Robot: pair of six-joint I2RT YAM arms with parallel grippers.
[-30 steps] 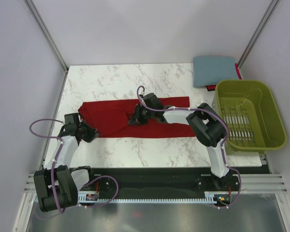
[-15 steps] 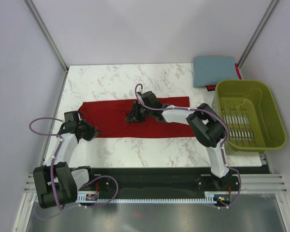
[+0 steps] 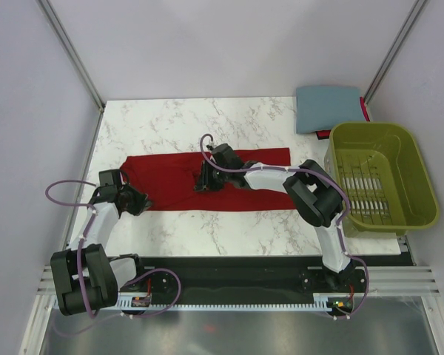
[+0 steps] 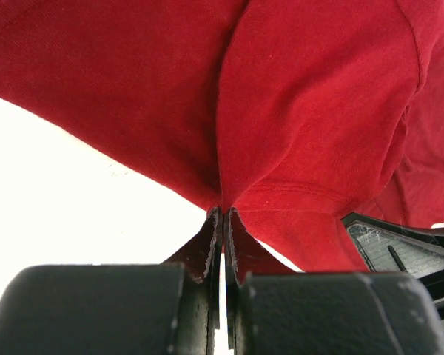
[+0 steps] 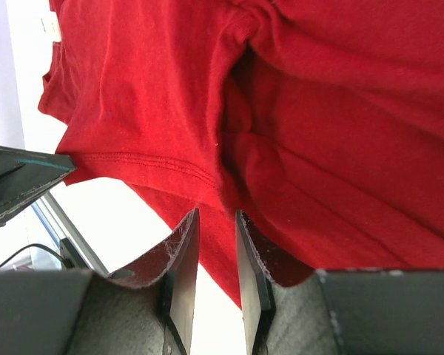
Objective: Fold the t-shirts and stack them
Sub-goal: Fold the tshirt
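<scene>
Next, my right gripper will pinch the hem's loose corner [image 5: 223, 201] and shift it slightly outward, away from the t-shirt's near edge, because that corner of the folded layer already lies between its open fingers.
A dark red t-shirt [image 3: 237, 181] lies as a long flat band across the middle of the marble table [image 3: 170, 122]. At the shirt's near left corner, my left gripper [image 3: 138, 201] is shut, and in the left wrist view its tips [image 4: 222, 214] pinch a fold of the red cloth [image 4: 311, 111]. My right gripper [image 3: 205, 181] hovers low over the middle of the shirt. Its jaws [image 5: 216, 218] stand apart, with the red cloth [image 5: 340, 111] lying loose beyond and beneath them. A slate blue-grey t-shirt [image 3: 327, 108] rests folded at the back right corner.
An olive-green slatted basket [image 3: 413, 159] stands at the right edge, on the table. A bit of red cloth [image 3: 365, 109] peeks out from under the folded blue-grey shirt. Metal frame posts rise at both back corners.
The right gripper's jaws have spread apart over the shirt's middle and its wrist has shifted slightly left. The left gripper stays shut on the shirt's corner, barely moved.
</scene>
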